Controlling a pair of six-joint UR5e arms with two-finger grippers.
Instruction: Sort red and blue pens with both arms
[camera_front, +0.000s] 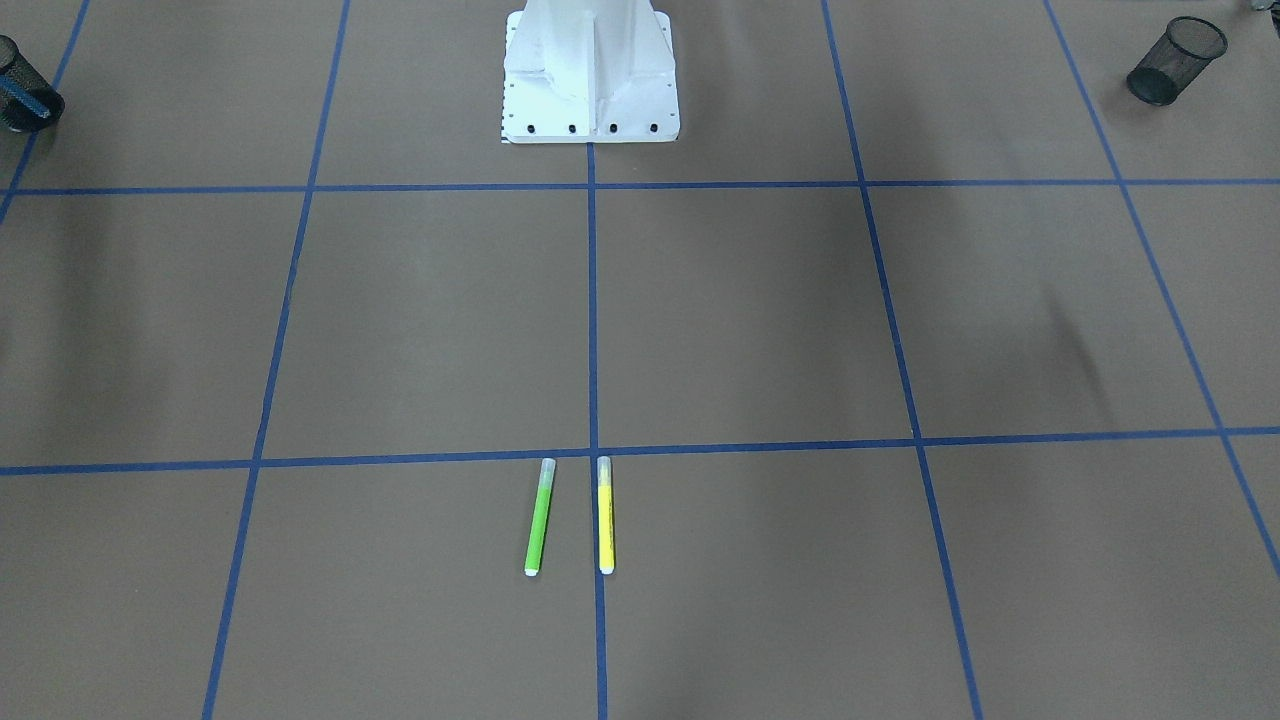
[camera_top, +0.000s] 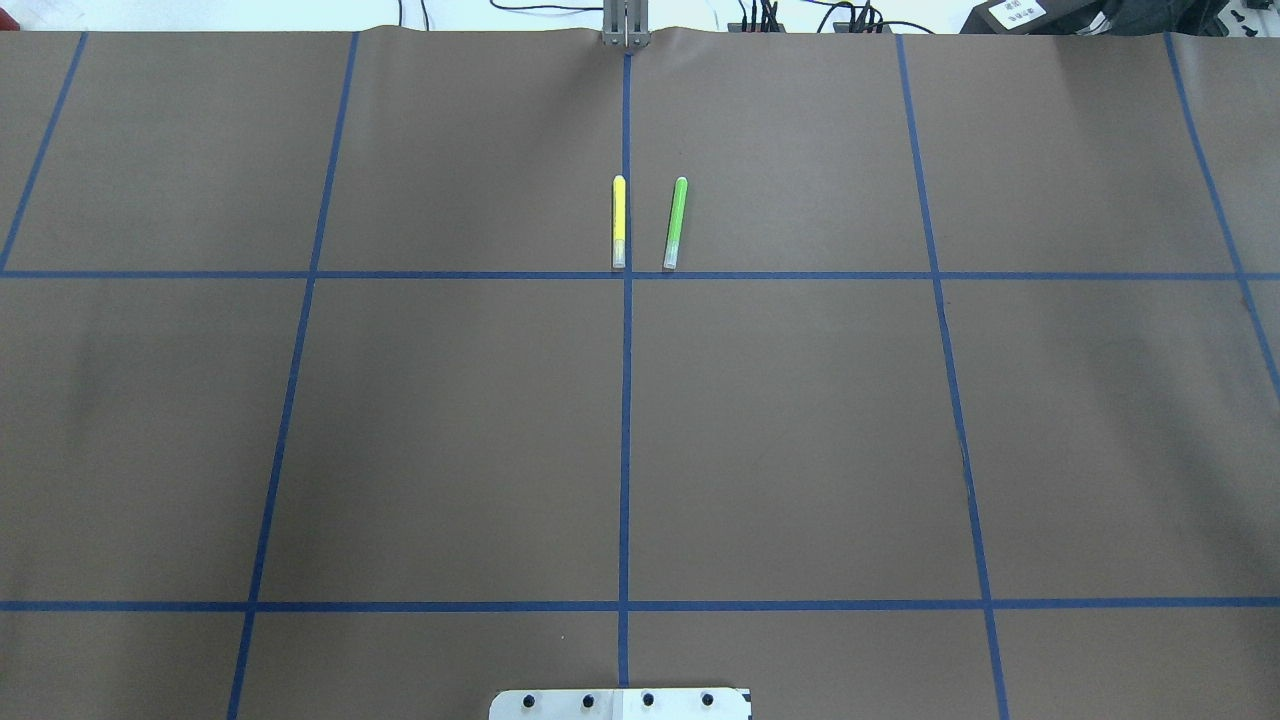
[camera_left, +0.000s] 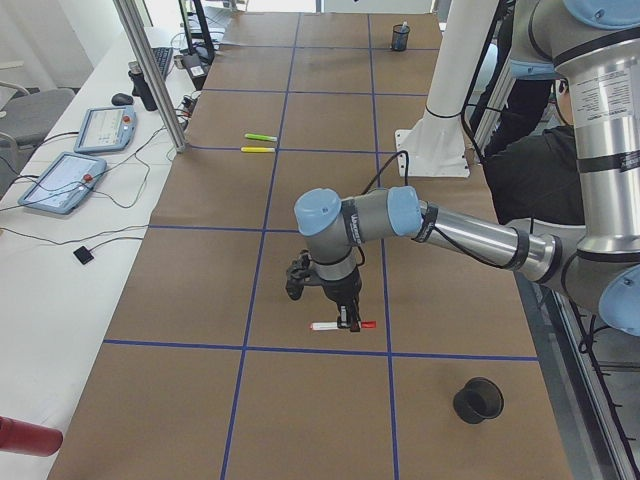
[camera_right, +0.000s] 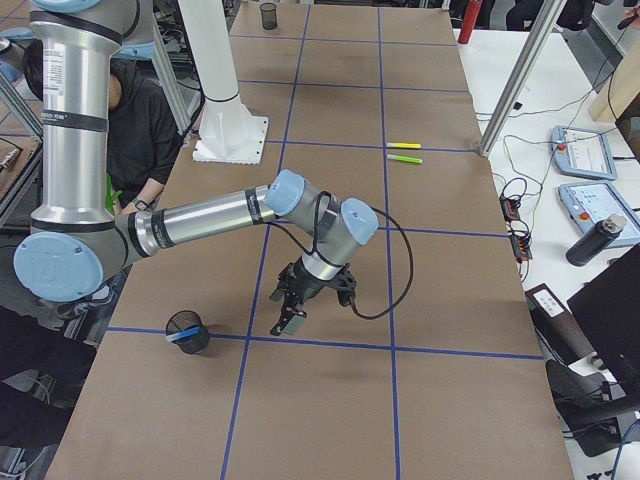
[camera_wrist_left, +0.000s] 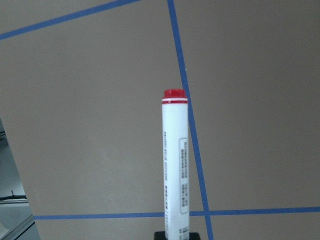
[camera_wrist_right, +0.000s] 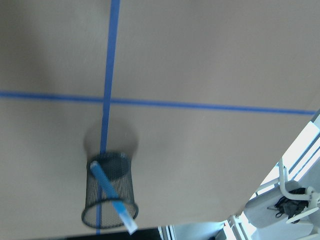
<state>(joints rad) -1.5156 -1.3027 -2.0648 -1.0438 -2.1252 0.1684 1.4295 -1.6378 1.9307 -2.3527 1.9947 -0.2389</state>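
Observation:
Next, my left gripper releases the red marker that it has, now held level well above the table, letting it go inside the empty black mesh cup (camera_front: 1172, 50).
In the left wrist view the red marker (camera_wrist_left: 175, 165), white-barrelled with a red cap and printed text, juts up from the bottom edge, where my left gripper (camera_wrist_left: 177, 235) is shut on it. The exterior left view has that left gripper (camera_left: 346, 320) holding the marker (camera_left: 325, 326) level, well above the table. The blue pen (camera_wrist_right: 111, 192) leans inside a black mesh cup (camera_wrist_right: 125, 182). My right gripper (camera_right: 290, 318) hangs a short way from that cup (camera_right: 190, 330); it is open.
A green pen (camera_front: 538, 517) and a yellow pen (camera_front: 605, 515) lie side by side near the table's far middle. An empty mesh cup (camera_left: 478, 398) stands near my left arm. The white robot base (camera_front: 590, 70) rises mid-table. A person (camera_right: 130, 130) sits behind it.

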